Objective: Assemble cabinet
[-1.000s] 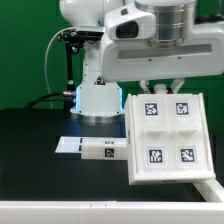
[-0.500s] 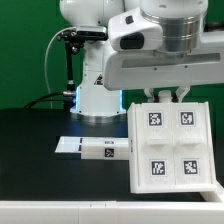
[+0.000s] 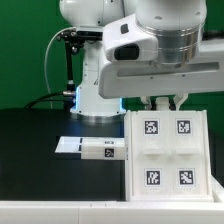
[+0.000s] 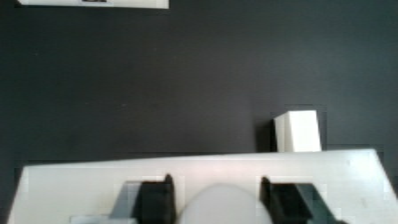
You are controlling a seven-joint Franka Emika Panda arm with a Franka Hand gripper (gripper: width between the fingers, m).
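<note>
Next, my gripper releases the cabinet upright on the black table (image 3: 178,199), against the front corner of the white border.
The cabinet (image 3: 167,150) is a large white box-shaped body with several square black-and-white tags on its facing side. It is held upright just above the black table at the exterior view's right. My gripper (image 3: 160,103) comes down from above, its fingers on either side of the knob on the cabinet's top, shut on it. In the wrist view the two dark fingers (image 4: 157,198) straddle the cabinet's white knob (image 4: 71,180), with my gripper (image 4: 221,200) centred on it.
A small white block with tags (image 3: 101,149) lies on the table just left of the cabinet in the exterior view, with a thin flat white piece (image 3: 68,145) beside it. The block also shows in the wrist view (image 4: 297,131). The white robot base (image 3: 98,98) stands behind.
The cabinet, held in my gripper, has turned from a slanted pose to a straight one, and my wrist has rotated with it.
</note>
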